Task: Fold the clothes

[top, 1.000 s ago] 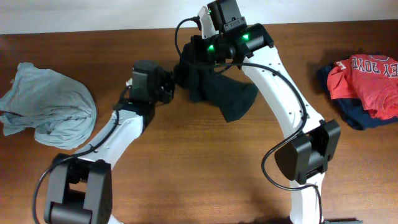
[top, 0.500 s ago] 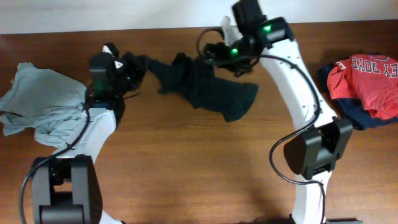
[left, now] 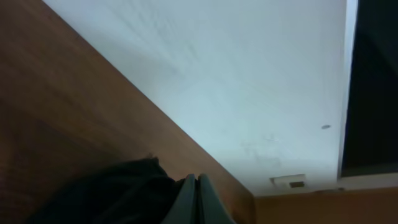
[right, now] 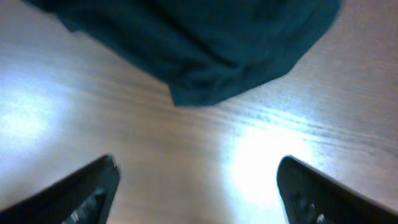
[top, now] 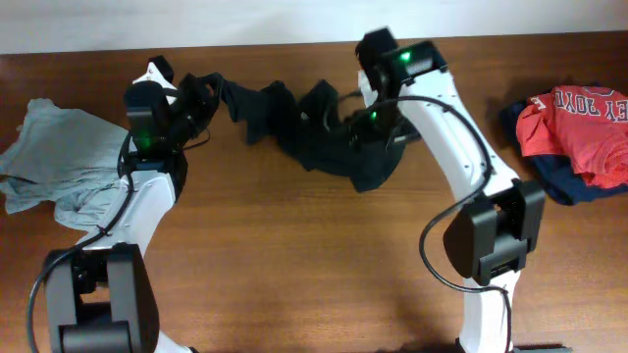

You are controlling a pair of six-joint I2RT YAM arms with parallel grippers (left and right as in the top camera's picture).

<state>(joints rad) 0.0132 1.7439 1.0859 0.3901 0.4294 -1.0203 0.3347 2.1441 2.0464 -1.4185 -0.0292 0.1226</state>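
The black T-shirt's middle is bunched and my left gripper holds only one end, so I will pinch the T-shirt's near edge (top: 369,178) with my right gripper and lift to stretch it.
The black T-shirt (top: 329,137) lies stretched in a rumpled band across the back of the table. Its left end rises into my left gripper (top: 203,96), which is shut on it. In the left wrist view the fingertips (left: 198,198) are pressed together, with dark fabric (left: 118,193) bunched at their left. My right gripper (top: 361,127) hovers over the shirt's right part, open and empty. In the right wrist view its gripper (right: 196,167) has bare wood between the wide fingers, and the shirt's edge (right: 205,50) lies just ahead.
A pale grey-blue shirt (top: 69,167) is heaped at the far left, close to my left arm. A red shirt with white lettering (top: 579,118) lies on a navy garment (top: 559,184) at the right edge. The white wall (left: 236,74) runs behind the table.
My left gripper has pulled the shirt's end left and back, stretching the fabric out. My right gripper has let go, opened, and moved over the shirt's right part.
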